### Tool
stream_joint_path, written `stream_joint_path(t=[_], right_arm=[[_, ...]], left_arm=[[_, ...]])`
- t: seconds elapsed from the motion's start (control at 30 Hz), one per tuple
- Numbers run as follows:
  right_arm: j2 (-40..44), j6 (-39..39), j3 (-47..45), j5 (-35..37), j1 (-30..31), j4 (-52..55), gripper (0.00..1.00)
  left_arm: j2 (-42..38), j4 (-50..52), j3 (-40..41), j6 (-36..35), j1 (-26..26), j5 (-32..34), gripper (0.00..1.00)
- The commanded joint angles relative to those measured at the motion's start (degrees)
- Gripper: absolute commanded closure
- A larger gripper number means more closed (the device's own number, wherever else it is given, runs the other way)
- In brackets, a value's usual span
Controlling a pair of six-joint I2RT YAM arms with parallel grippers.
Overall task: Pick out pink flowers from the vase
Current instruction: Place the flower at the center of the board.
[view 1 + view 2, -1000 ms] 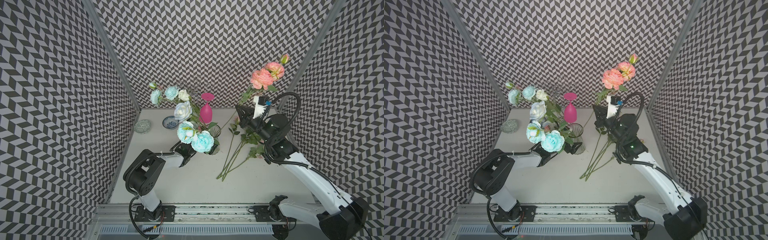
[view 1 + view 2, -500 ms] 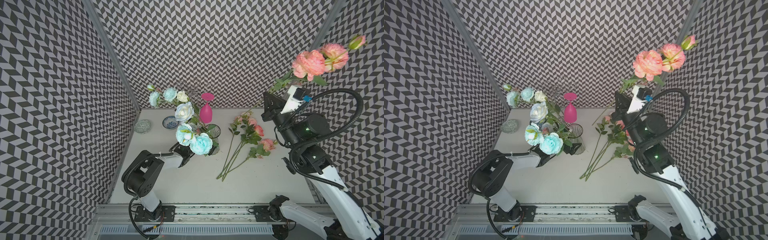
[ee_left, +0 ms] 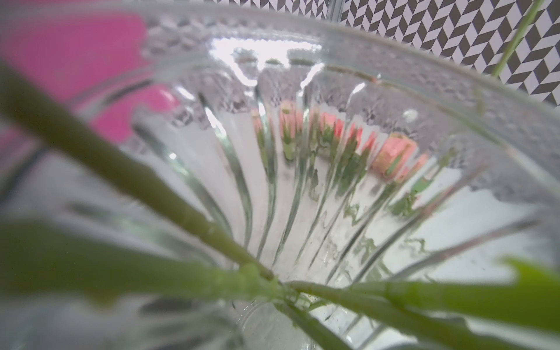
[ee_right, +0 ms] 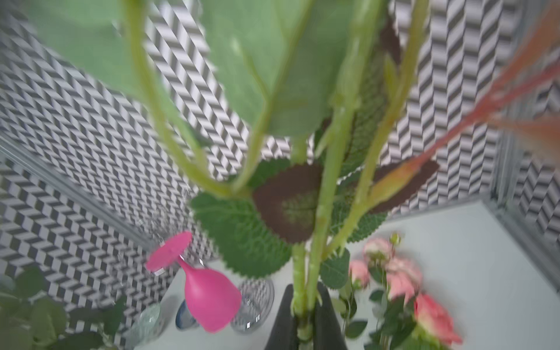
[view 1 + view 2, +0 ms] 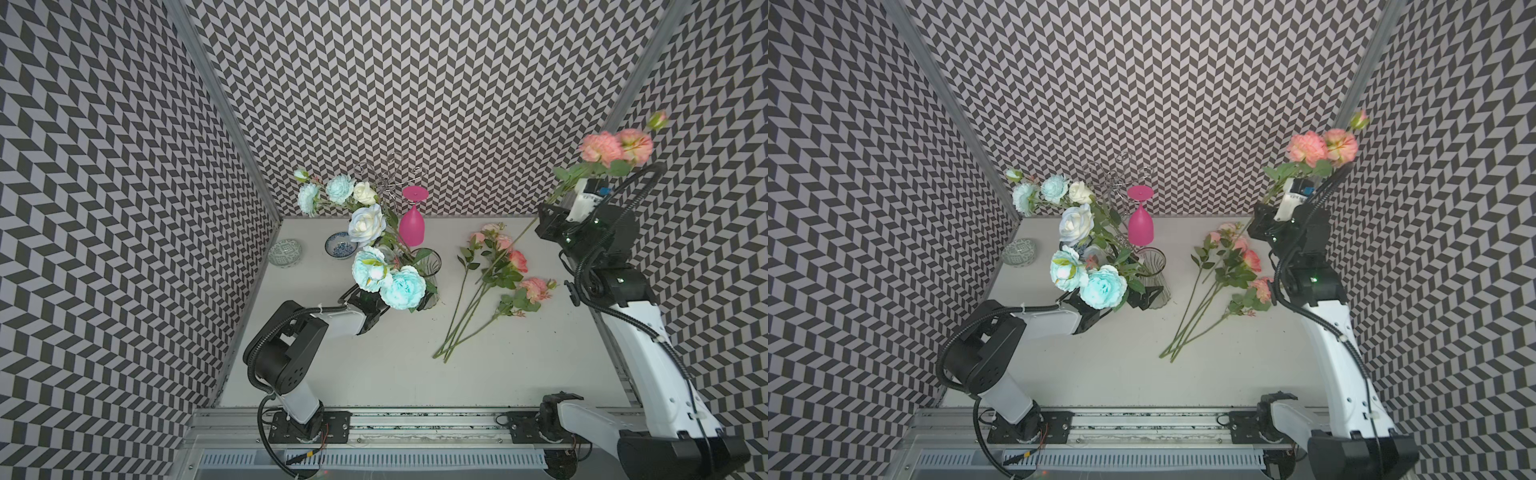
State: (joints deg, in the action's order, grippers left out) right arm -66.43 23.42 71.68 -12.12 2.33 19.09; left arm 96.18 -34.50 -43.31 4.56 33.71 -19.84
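Observation:
Next, my right gripper lets go of the pink flower spray on the leafy stems of the pink flowers [image 5: 506, 289] lying on the table.
My right gripper [image 5: 545, 216] [image 5: 1260, 218] is raised at the back right, shut on the green stem of a pink flower spray. In the right wrist view its fingers [image 4: 285, 321] pinch that stem. The held pink and peach heads [image 5: 615, 145] [image 5: 1323, 147] stand high against the right wall. More pink flowers [image 5: 517, 262] [image 5: 1250, 259] [image 4: 403, 278] lie on the table to the right of the vase. The clear ribbed vase [image 5: 428, 266] [image 5: 1152, 266] [image 3: 333, 151] holds turquoise and white blooms. My left gripper [image 5: 374, 303] [image 5: 1142, 297] is at the vase's lower part, fingers against the glass and partly hidden by blooms.
A magenta goblet [image 5: 412, 226] hangs upside down on a wire stand behind the vase. Two small bowls [image 5: 284, 252] [image 5: 340, 246] sit at the back left. Large turquoise blooms [image 5: 401, 286] lean over my left wrist. Patterned walls close in on three sides.
My right arm has carried the pink spray to the right, away from the table middle, uncovering the pink flowers lying there. The left arm and the vase have stayed put.

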Motion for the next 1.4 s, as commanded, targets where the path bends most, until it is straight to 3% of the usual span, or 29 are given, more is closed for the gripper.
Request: stream_joint_path(t=[0.0,0.3,0.77,1.13,1.37], right_arm=[[-1.32,7.59,-2.72,-16.23,-1.42,-1.22,1.0],[-4.39,11.95,-11.29,-25.41,-2.06,-6.02,1.0],[-10.62,5.81,-16.84,-16.27,-2.06,-4.76,1.0],[-18.79,9.97,-20.38,-15.6,-2.02,-11.45,0.98],[-19.26,15.86,-27.29,-14.45,-1.98,-19.24,0.82]], left_arm=[[0.75,5.79,-0.19,0.28,0.04,0.48,0.0],[0.91,5.87,-0.15,-0.02,0.04,0.94,0.0],[1.33,6.59,-0.52,-0.03,0.65,2.16,0.0],[1.79,7.66,-1.56,-0.03,1.0,3.33,0.0],[1.87,8.64,-1.88,0.09,1.09,4.0,0.0]])
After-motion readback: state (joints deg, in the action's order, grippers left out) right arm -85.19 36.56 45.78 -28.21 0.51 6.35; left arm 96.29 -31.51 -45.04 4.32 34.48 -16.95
